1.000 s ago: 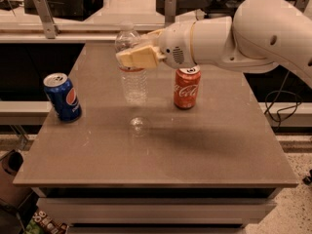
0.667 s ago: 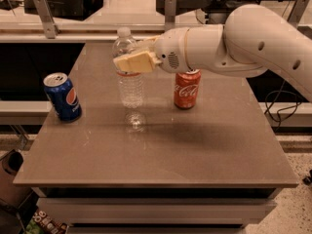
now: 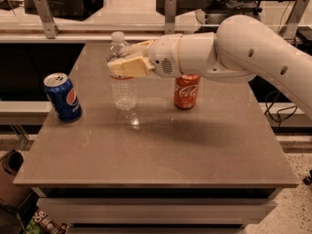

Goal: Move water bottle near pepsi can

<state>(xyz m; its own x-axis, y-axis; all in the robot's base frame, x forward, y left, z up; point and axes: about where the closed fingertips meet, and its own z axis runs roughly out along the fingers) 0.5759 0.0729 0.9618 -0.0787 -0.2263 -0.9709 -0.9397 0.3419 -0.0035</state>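
The robot's gripper needs to release the water bottle on the brown table [image 3: 106, 119] next to the pepsi can, facing the Coca-Cola can.
The water bottle [image 3: 123, 87] is a clear ribbed plastic bottle, held upright a little above the brown table [image 3: 161, 145]. My gripper [image 3: 125, 62] is shut on its upper part, with the white arm reaching in from the right. The pepsi can [image 3: 62, 96], blue with a silver top, stands on the table's left side, a short gap left of the bottle.
A red-orange Coca-Cola can [image 3: 186, 91] stands upright right of the bottle, under my arm. A glass partition with metal posts [image 3: 45, 16] runs behind the table. The table's front edge drops to shelves and floor clutter at lower left.
My gripper has carried the water bottle leftward, away from the Coca-Cola can and closer to the pepsi can. Both cans have not moved.
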